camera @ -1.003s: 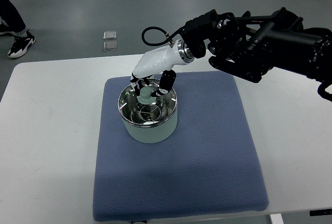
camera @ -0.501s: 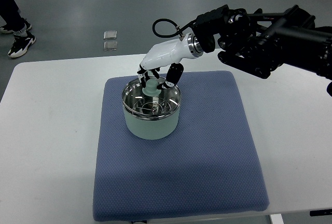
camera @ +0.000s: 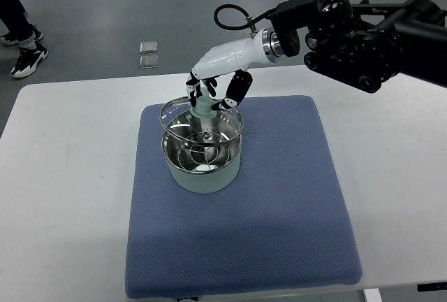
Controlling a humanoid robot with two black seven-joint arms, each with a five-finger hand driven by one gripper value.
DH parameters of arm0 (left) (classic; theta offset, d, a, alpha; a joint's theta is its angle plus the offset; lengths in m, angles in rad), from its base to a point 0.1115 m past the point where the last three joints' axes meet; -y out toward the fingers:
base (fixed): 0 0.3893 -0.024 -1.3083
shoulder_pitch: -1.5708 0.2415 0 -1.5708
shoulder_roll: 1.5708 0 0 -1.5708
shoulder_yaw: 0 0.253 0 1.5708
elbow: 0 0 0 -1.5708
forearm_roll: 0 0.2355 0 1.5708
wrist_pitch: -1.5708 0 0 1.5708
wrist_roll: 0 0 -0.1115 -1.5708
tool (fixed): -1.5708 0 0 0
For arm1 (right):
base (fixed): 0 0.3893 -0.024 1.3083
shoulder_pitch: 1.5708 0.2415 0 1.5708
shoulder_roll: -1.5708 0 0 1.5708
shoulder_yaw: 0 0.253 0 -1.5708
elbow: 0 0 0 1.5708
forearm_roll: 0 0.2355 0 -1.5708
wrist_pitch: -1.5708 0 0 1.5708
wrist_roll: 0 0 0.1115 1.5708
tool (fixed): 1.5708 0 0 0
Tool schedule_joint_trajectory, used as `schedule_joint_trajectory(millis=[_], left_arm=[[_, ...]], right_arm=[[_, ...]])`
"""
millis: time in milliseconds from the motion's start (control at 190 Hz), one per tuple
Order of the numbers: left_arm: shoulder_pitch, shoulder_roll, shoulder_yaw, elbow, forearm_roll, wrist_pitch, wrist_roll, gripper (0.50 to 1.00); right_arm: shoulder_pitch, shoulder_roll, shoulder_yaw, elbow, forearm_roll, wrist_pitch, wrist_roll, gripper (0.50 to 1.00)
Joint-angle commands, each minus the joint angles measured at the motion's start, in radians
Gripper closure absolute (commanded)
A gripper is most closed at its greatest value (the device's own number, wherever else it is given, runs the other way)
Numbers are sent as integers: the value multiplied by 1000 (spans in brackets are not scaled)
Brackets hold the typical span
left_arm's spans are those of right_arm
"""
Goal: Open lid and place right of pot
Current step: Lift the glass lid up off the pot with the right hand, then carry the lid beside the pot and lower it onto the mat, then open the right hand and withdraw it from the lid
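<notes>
I should use my right gripper to set the glass lid down and let go of it on the blue mat point(camera: 279, 146), next to the pot on my arm's side.
A pale green pot point(camera: 204, 169) with a shiny steel inside stands on a blue mat point(camera: 279, 211). My right hand point(camera: 213, 96), white with black fingertips, comes in from the right and is shut on the pale green knob of the glass lid point(camera: 201, 117). The lid hangs a little above the pot's rim, slightly tilted, still over the pot. The left arm is out of view.
The mat lies on a white table point(camera: 63, 176). The black right arm point(camera: 363, 33) spans the upper right. A person's shoes point(camera: 24, 54) and two small square floor plates point(camera: 148, 54) show on the grey floor beyond the table.
My right hand has risen with the lid's knob in its grasp. The lid has come off the pot's rim and now hangs above it.
</notes>
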Motion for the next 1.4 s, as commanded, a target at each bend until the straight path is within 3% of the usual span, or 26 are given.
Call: schedule_joint_trajectory(millis=[0,301,533,913,923,945,950,955,960,966,971,976,982,987,992,997,1003,1008,1013,1034,1203,1293,1377,1393], left_arm=[[0,0,0,0,0,-1,-2,500],[-2,0,2,0,0,-3,0,500],[-2,0,2,0,0,-3,0,500],[-2,0,2,-1,0,-3,0,500],[-2,0,2,-1,0,-1,0,500],[-2,0,2,-1,0,-3,0,500],[-2,0,2,-1,0,-1,0,500],[-2,0,2,-1,0,-1,0,500],[-2,0,2,-1,0,-1,0,500],[-2,0,2,-1,0,-1,0,500],[-2,0,2,-1,0,-1,0,500],[-2,0,2,-1,0,-1,0,500],[-2,0,0,-1,0,-1,0,500],[-2,0,0,-1,0,-1,0,500],[-2,0,0,-1,0,-3,0,500],[-2,0,0,-1,0,-3,0,500],[-2,0,0,-1,0,-3,0,500],[-2,0,0,-1,0,-3,0,500],[-2,0,0,-1,0,-3,0,500],[-2,0,0,-1,0,-3,0,500],[-2,0,0,-1,0,-3,-2,500],[-2,0,0,-1,0,-3,-2,500],[-2,0,0,-1,0,-3,-2,500],[-2,0,0,-1,0,-3,-2,500]], right_arm=[[9,-21,1,6,0,7,0,1000],[-9,-125,3,7,-3,10,0,1000],[-127,-222,1,-3,-13,-13,0,1000],[-298,-217,1,-36,-21,-91,0,1000],[-301,-216,3,-36,-20,-91,0,996],[-307,-214,5,-40,-17,-92,0,934],[-309,-211,6,-40,-10,-92,0,900],[-309,-211,6,-40,-10,-92,0,899],[-310,-210,6,-42,-6,-94,0,861],[-310,-210,6,-42,-6,-94,0,861],[-313,-210,8,-43,-3,-94,0,812],[-313,-210,8,-43,-3,-94,0,812],[-315,-210,8,-43,-1,-97,0,759],[-315,-210,8,-43,-1,-97,0,758],[-316,-210,11,-43,-1,-100,0,704],[-316,-210,11,-43,-1,-100,0,703],[-316,-208,12,-43,0,-103,0,663],[-316,-208,12,-43,0,-103,0,662],[-318,-208,14,-43,2,-108,0,628],[-321,-208,21,-43,5,-115,0,591],[-348,-213,144,-46,109,-103,0,581],[-396,-208,242,-66,301,-80,0,581],[-447,-191,311,-96,559,-14,0,579],[-457,-178,327,-99,627,3,-31,579]])
